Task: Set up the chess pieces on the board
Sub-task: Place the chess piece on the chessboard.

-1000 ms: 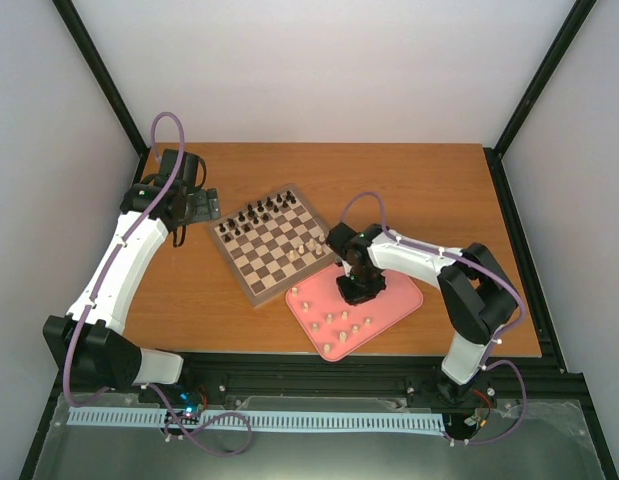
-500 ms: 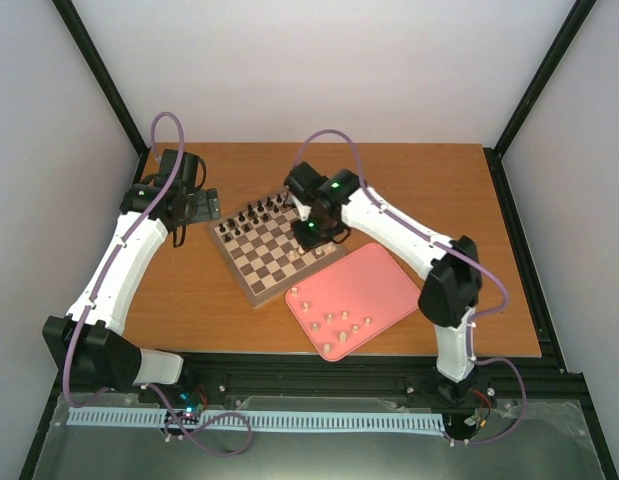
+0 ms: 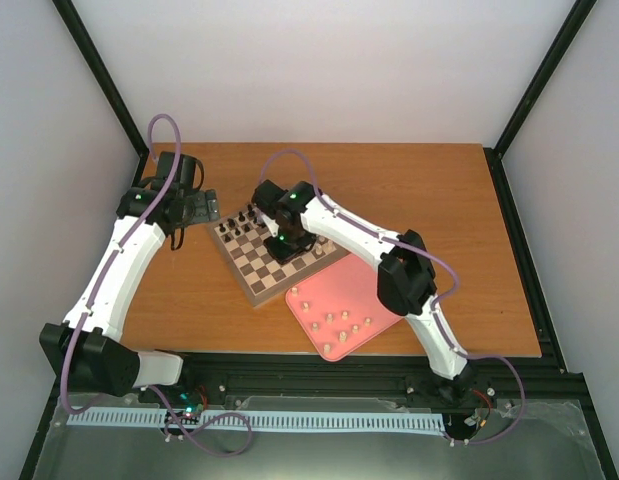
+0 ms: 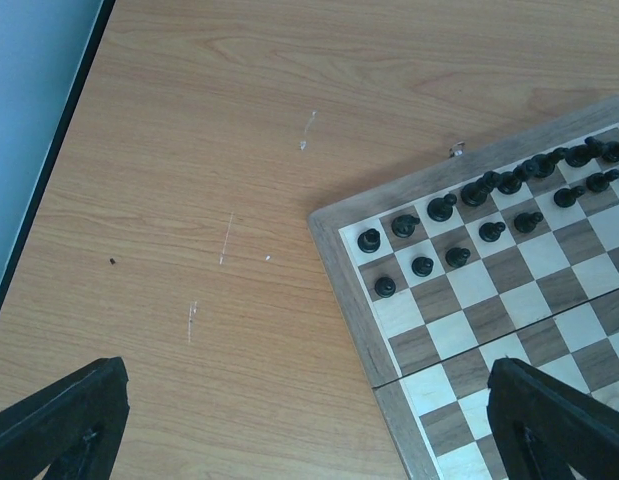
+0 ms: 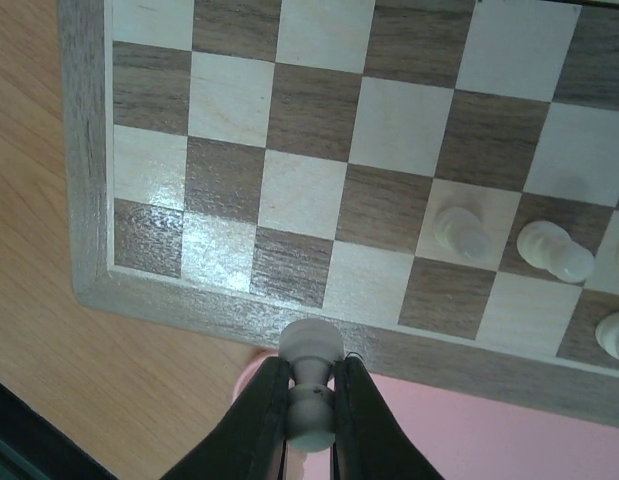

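Note:
The robot's right gripper should release the cream pawn on the dark square [image 3: 283,260] [image 5: 382,207] next to the end piece of the cream row.
The checkered board [image 3: 251,268] lies at mid-table, with dark pieces along its far edge. My right gripper [image 3: 287,246] hovers over the board's near side. In the right wrist view it [image 5: 311,400] is shut on a cream pawn [image 5: 311,352], held above the board's near border [image 5: 189,305]. Four cream pieces [image 5: 462,232] stand on squares to the right. Several more cream pieces [image 3: 339,320] lie on the pink tray [image 3: 384,285]. My left gripper [image 3: 194,208] is open and empty over bare table left of the board [image 4: 351,290].
The dark pieces [image 4: 459,200] fill two rows at the board's far edge. The pink tray's corner [image 5: 469,420] shows just below the board. The table's left edge [image 4: 49,150] is close to the left gripper.
My right arm has swung from over the pink tray up to the board and then left across it. The left arm has barely moved.

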Robot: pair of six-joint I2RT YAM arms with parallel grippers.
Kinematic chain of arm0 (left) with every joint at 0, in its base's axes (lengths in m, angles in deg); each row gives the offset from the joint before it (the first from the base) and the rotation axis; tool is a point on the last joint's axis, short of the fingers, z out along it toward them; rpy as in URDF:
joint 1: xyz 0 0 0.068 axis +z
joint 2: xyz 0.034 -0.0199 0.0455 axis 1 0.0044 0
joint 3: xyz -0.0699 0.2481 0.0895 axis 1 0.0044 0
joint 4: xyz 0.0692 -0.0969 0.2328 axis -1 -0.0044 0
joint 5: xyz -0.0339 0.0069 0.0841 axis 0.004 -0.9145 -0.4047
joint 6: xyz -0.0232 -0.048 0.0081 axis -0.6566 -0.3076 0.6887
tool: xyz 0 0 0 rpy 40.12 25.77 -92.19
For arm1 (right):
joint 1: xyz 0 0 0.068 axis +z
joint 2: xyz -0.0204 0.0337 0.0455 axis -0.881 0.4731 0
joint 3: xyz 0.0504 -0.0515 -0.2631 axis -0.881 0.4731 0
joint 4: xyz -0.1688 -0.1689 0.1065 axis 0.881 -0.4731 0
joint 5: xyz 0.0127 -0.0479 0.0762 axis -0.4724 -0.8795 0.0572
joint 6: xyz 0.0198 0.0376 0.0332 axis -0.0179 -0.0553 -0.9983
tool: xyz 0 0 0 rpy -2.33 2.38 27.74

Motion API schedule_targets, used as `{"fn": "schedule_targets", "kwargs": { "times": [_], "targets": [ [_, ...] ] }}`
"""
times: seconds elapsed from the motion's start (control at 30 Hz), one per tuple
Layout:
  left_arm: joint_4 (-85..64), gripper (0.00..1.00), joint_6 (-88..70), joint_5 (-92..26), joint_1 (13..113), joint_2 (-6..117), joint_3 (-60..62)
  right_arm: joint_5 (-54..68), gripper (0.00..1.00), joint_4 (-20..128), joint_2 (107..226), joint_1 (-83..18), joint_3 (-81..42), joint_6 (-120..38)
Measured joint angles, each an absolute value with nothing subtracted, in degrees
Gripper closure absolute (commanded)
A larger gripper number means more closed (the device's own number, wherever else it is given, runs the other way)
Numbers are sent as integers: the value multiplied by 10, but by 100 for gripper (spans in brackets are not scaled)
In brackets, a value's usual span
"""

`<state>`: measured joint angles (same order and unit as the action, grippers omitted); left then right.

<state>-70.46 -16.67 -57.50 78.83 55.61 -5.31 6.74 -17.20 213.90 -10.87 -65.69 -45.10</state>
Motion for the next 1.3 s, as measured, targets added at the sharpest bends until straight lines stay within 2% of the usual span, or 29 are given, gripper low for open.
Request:
{"fn": "schedule_targets", "kwargs": {
  "times": [0.4,1.3],
  "targets": [
    [-704,0,-167,-572,788,553,-47,68,93,-163,2204,-108,-693,-443],
    [-704,0,-166,-572,788,553,-41,25,93,-156,2245,-114,-731,-444]
  ]
}}
